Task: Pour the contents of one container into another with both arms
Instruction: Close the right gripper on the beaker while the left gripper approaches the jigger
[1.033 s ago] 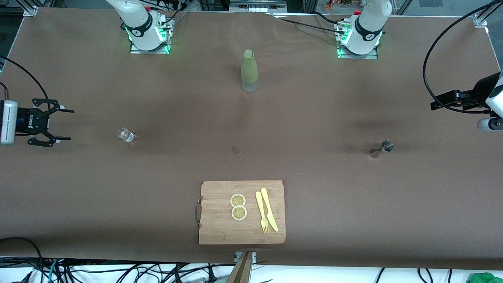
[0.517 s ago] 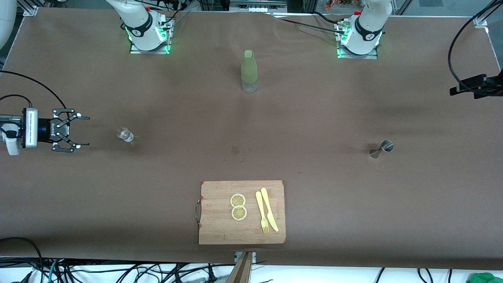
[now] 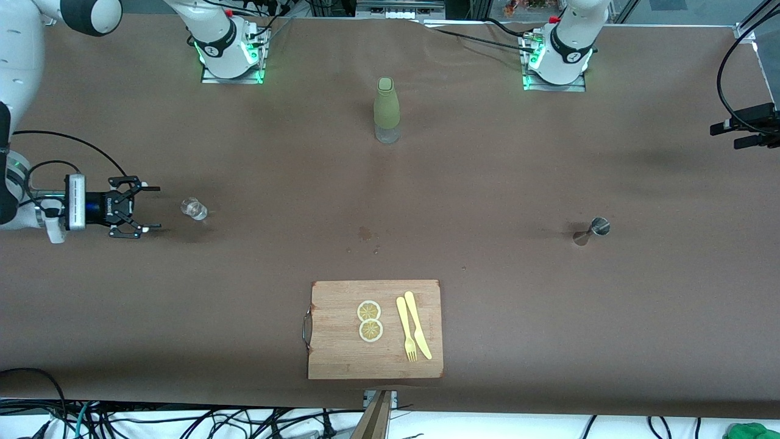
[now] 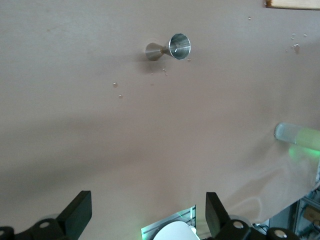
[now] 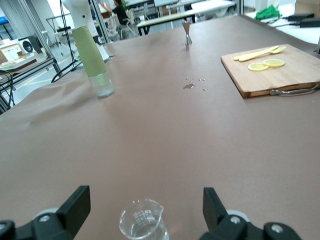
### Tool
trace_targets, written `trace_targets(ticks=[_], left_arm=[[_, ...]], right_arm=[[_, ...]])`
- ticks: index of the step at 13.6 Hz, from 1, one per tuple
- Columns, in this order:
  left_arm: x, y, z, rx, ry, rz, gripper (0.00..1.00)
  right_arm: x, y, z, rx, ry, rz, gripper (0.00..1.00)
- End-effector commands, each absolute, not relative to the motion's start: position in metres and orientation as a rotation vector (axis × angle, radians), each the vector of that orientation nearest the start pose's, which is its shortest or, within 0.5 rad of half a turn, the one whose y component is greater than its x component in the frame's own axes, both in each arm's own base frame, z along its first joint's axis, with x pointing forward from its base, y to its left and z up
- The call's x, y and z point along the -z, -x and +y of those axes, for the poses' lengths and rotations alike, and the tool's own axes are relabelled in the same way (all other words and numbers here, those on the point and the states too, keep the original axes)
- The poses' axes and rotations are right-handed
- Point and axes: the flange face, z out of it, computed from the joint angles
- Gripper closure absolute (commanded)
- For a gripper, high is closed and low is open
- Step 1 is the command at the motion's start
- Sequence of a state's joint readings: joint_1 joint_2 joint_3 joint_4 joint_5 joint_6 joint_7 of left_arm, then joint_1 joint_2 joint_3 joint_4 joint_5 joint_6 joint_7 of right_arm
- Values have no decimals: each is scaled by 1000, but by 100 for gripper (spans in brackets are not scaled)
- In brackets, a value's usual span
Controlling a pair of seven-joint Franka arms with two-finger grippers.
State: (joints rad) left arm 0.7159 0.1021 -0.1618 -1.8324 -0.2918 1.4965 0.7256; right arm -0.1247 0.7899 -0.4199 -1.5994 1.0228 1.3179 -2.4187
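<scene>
The robot's right gripper needs to close around the body of the tiny clear glass cup (image 3: 195, 209) (image 5: 149, 230), with its fingers on opposite sides below the cup's rim.
A tiny clear glass cup (image 3: 194, 209) with a little liquid stands on the brown table toward the right arm's end. My right gripper (image 3: 158, 208) lies level beside it, open, its fingers pointing at the cup and a short way from it. In the right wrist view the cup (image 5: 144, 225) sits between and just ahead of the open gripper (image 5: 145, 197). The steel jigger (image 3: 600, 227) stands upright toward the left arm's end. My left gripper (image 3: 725, 137) hangs at that table end, open and empty (image 4: 147, 202), with the jigger (image 4: 170, 47) well ahead of it.
An olive-green bottle (image 3: 386, 110) stands mid-table near the bases. A wooden cutting board (image 3: 341, 353) with two lemon slices (image 3: 369, 320), a yellow fork and a knife (image 3: 420, 332) lies near the front edge. Wet spots (image 3: 365, 233) mark the table's middle.
My right gripper has moved down toward the glass cup. My left gripper has drawn back toward its end of the table. Both stayed open.
</scene>
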Motion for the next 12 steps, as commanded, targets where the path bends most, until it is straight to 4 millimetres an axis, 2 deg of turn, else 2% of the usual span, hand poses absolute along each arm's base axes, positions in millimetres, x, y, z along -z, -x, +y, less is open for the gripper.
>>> trace_targets(ticks=[1, 5, 8, 12], left_arm=[[-416, -483, 273, 129, -2520, -314, 0], [-374, -492, 280, -6, -2389, -561, 0], [-329, -492, 298, -169, -2252, -764, 0], [-286, -498, 299, -364, -2067, -983, 0]], right_arm=[[-159, -570, -194, 798, 1447, -1417, 0], [-119, -562, -194, 855, 1442, -1364, 0], [-104, -558, -191, 845, 1438, -1340, 0], [-101, -554, -189, 856, 1413, -1344, 0]])
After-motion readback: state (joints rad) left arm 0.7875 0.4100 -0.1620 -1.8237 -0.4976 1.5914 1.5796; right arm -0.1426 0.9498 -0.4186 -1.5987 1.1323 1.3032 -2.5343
